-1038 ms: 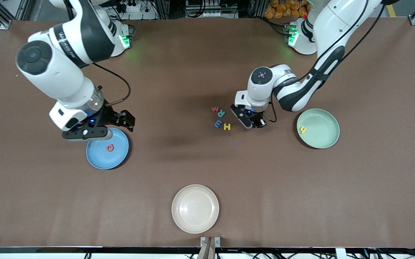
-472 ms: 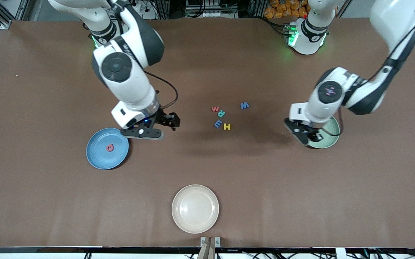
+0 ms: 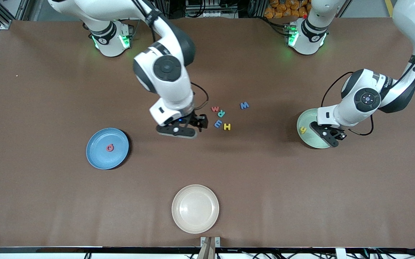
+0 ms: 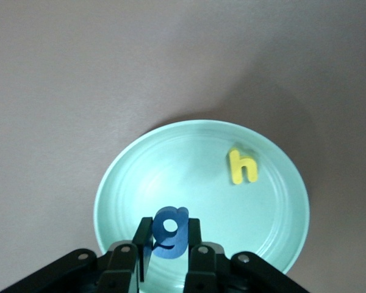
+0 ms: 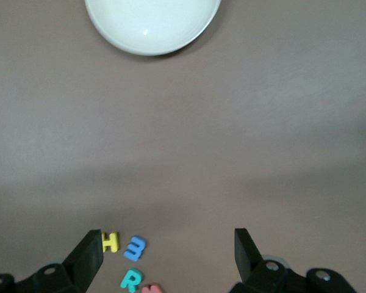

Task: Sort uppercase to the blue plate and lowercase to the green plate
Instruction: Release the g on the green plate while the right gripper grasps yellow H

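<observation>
The yellow H belongs on the blue plate as an uppercase letter, so next my right gripper closes across the upright bars of the yellow H (image 3: 227,127) (image 5: 110,242).
My left gripper (image 3: 331,138) is over the green plate (image 3: 310,122), shut on the blue g (image 4: 169,232), which it holds above the plate's rim (image 4: 171,165). The yellow h (image 3: 303,130) lies in that plate; it also shows in the left wrist view (image 4: 242,166). My right gripper (image 3: 178,132) is open and empty, high above the table beside the letter cluster. The cluster holds the red w (image 3: 215,108), teal R (image 3: 221,113), blue e/m piece (image 3: 217,124) and yellow H (image 3: 227,126). The blue W (image 3: 244,105) lies apart. The red O (image 3: 110,147) lies in the blue plate (image 3: 99,158).
A beige plate (image 3: 195,208) sits near the front edge, nearer to the front camera than the letters; it also shows in the right wrist view (image 5: 152,24). In that view the H (image 5: 110,242), the blue piece (image 5: 135,247) and the R (image 5: 130,280) lie by one finger.
My right gripper has moved from over the blue plate to beside the letter cluster. My left gripper has carried the blue g from the cluster to over the green plate.
</observation>
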